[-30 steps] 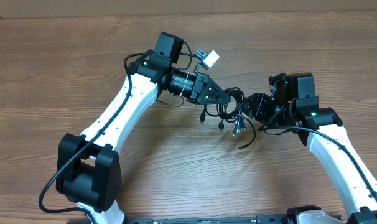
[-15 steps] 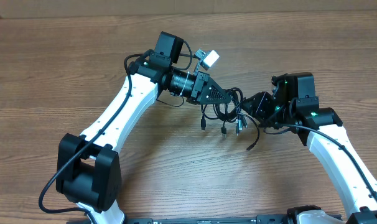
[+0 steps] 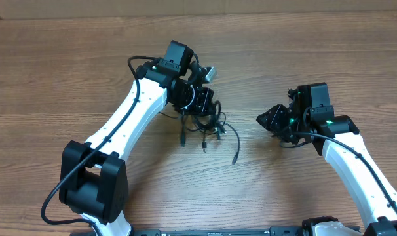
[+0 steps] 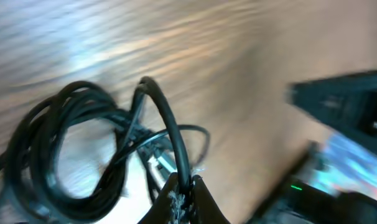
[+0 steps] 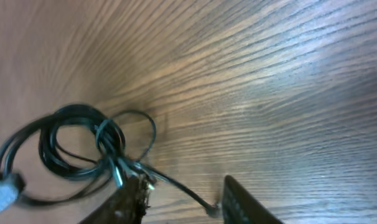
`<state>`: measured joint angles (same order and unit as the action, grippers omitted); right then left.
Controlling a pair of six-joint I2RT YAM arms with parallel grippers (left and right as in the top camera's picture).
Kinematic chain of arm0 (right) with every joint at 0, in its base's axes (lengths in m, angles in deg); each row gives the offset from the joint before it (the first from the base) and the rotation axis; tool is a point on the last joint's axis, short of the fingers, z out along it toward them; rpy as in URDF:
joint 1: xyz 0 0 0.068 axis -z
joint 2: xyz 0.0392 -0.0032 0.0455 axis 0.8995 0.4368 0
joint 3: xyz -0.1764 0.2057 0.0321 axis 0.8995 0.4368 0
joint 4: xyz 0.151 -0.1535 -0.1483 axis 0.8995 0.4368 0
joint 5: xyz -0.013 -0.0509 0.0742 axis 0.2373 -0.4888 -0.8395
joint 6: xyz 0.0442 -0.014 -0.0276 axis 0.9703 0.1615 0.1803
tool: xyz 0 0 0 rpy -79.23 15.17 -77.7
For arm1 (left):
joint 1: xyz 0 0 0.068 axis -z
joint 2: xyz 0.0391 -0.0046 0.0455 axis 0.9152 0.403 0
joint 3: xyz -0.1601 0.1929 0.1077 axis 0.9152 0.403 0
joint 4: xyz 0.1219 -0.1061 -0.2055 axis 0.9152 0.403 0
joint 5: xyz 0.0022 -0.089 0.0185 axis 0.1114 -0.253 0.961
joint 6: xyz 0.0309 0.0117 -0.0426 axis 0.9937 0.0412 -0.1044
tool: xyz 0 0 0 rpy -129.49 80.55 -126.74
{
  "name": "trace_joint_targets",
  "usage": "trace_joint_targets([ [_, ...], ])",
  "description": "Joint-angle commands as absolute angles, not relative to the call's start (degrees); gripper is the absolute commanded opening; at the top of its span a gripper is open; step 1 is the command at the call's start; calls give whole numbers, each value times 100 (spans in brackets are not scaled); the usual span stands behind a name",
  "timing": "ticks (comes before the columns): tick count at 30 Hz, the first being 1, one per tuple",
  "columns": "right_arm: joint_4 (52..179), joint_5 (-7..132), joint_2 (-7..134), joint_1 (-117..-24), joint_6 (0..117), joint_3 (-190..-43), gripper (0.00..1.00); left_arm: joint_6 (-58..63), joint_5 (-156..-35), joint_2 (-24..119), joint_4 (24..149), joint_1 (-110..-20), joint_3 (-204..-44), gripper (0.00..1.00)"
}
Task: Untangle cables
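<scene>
The looped cords lie beside the one cord that is all my left gripper holds, so it should open and grip the looped cords together (image 4: pixel 50 146) before my right gripper works on them.
The cables (image 3: pixel 208 126) are a bundle of thin black cords with small plugs, hanging from my left gripper near the table's middle. One cord trails out to a plug at the lower right (image 3: pixel 235 159). My left gripper (image 3: pixel 202 109) is shut on one cord of the bundle. In the left wrist view the cord (image 4: pixel 167 124) runs into the closed jaws (image 4: pixel 183 190), with the looped cords (image 4: pixel 58 149) to the left. My right gripper (image 3: pixel 266 119) is open and empty, apart from the bundle to its left. In the right wrist view the cables (image 5: pixel 83 144) lie ahead of the open jaws (image 5: pixel 185 200).
The wooden table (image 3: pixel 67 65) carries nothing else. A small white-grey connector (image 3: pixel 209 71) sits by the left wrist. The left arm's thicker black cable (image 3: pixel 134 65) loops above its forearm.
My left gripper has swung left and turned, dragging the whole bundle away from the right gripper. The cords have left the right gripper, which now stands open and a little further to the front.
</scene>
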<state>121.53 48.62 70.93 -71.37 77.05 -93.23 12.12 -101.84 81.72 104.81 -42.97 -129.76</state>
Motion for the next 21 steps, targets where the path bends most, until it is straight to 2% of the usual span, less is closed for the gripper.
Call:
trace_joint_targets([
  [1, 12232, 4912, 7096, -7180, 7301, -9294, 40, 1341, -8929, 8069, 10474, -4248, -12714, 4],
  [9, 12356, 4917, 7096, -7279, 7132, -9288, 42, 1276, -7887, 8069, 10391, -4259, -12215, 4],
  [11, 12358, 4915, 7096, -7279, 7135, -9288, 42, 1206, -7600, 8069, 10433, -4259, -12207, 16],
  [12, 12376, 4915, 7096, -7279, 7135, -9288, 43, 1083, -7362, 8069, 10435, -4264, -12207, 29],
  [15, 12426, 4917, 7096, -7279, 7135, -9288, 43, 751, -6943, 8069, 10428, -4305, -12207, 58],
  [21, 12485, 4917, 7096, -7279, 7132, -9288, 43, 476, -6901, 8095, 10400, -4524, -12207, 70],
])
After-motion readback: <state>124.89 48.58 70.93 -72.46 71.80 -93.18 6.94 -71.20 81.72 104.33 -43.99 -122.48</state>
